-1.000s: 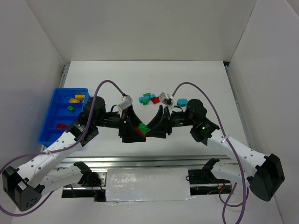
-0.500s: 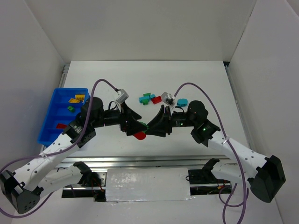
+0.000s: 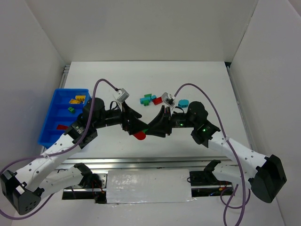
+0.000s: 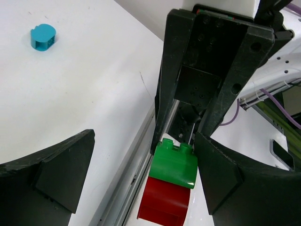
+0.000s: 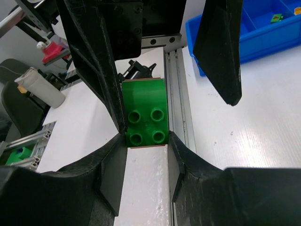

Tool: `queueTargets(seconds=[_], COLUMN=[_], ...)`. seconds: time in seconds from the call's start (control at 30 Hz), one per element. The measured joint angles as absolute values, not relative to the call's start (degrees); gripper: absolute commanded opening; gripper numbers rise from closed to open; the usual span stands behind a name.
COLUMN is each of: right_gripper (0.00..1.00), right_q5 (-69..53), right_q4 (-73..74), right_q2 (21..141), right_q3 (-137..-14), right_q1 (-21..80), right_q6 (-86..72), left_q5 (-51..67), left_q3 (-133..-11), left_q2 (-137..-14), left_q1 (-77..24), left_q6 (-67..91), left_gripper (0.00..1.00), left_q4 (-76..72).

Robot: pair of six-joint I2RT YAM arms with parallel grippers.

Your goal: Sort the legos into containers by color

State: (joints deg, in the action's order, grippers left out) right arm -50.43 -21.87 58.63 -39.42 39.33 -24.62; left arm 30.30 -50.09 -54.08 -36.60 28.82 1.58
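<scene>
The red rounded brick is stuck to the green brick in my right gripper, so next my left gripper grabs the red rounded brick (image 4: 164,200) and pulls it off first.
My right gripper (image 5: 145,157) is shut on a green brick (image 5: 143,115) that has a red rounded brick (image 4: 164,205) stuck to it. The pair hangs above the table's near middle in the top view, green (image 3: 149,127) over red (image 3: 139,136). My left gripper (image 4: 141,160) is open, one finger on each side of the pair and neither pressing it. In the top view the left gripper (image 3: 135,127) and right gripper (image 3: 154,128) face each other. The blue tray (image 3: 51,115) lies at the left and holds yellow bricks (image 3: 77,100), a green one (image 3: 70,109) and a red one (image 3: 62,126).
Loose teal, green and red bricks (image 3: 150,100) lie behind the grippers, with a teal round brick (image 3: 182,102) to their right. That round brick also shows in the left wrist view (image 4: 43,36). A metal rail (image 3: 141,161) runs along the table's near edge. White walls stand on three sides.
My left gripper has opened off the red-green pair and moved slightly toward the back. The red brick now shows below the green one. The right gripper has kept its hold.
</scene>
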Motion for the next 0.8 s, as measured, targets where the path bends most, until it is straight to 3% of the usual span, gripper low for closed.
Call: queueTargets(seconds=[0.5, 0.8], right_gripper=[0.00, 0.00], right_q5=[-47.11, -48.69], right_q4=[-21.96, -23.62], right_q2=[60.12, 56.60], right_q3=[-39.42, -39.40], right_q1=[35.07, 34.24], right_q6=[-27.75, -30.79], left_q5=[22.98, 25.65], left_q3=[-48.99, -47.44], left_q2=[-48.23, -46.81], left_q1=[-36.38, -36.23], left_q6=[28.73, 28.64], left_gripper=[1.00, 1.00], left_q4=[0.16, -3.29])
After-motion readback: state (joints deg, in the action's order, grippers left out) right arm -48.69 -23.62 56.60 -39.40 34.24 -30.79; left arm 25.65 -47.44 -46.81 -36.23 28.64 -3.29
